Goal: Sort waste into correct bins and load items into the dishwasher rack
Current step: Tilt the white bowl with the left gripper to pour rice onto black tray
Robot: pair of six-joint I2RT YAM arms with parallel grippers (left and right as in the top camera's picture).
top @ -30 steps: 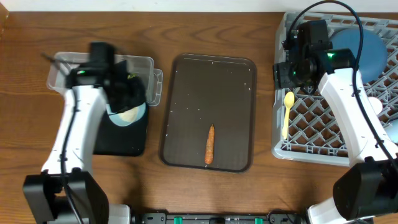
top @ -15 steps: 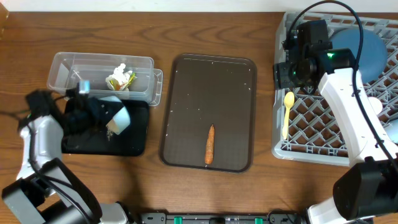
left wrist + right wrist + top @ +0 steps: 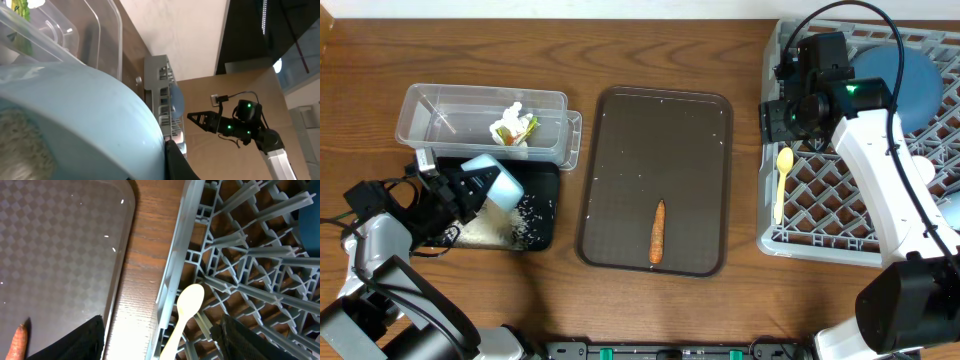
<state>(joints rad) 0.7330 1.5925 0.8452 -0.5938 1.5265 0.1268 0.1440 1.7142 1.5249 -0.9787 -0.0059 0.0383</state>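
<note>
My left gripper needs to reach past the carrot and then set the light-blue cup free on the far half of the brown serving tray (image 3: 654, 148).
My left gripper (image 3: 470, 195) is shut on a light-blue cup (image 3: 498, 184), tipped on its side over the black tray (image 3: 542, 185). White rice (image 3: 515, 228) lies heaped on that tray below the cup. In the left wrist view the cup (image 3: 75, 120) fills the lower left. The clear tub (image 3: 440, 105) holds a tissue and the yellow-green wrapper (image 3: 514, 127). The carrot (image 3: 658, 232) lies on the brown serving tray (image 3: 620, 130). My right gripper (image 3: 782, 118) is open and empty above the left edge of the grey rack (image 3: 840, 215), over the pale yellow spoon (image 3: 187, 307).
The dark blue bowl (image 3: 910, 80) stands at the back of the rack. A few rice grains dot the brown tray (image 3: 60, 240). The carrot tip (image 3: 17, 342) shows in the right wrist view. Bare wood lies between the trays and the rack.
My left arm has swung out to the left and dropped low. The cup has tipped over and rice now lies on the black tray. The right arm has not moved.
</note>
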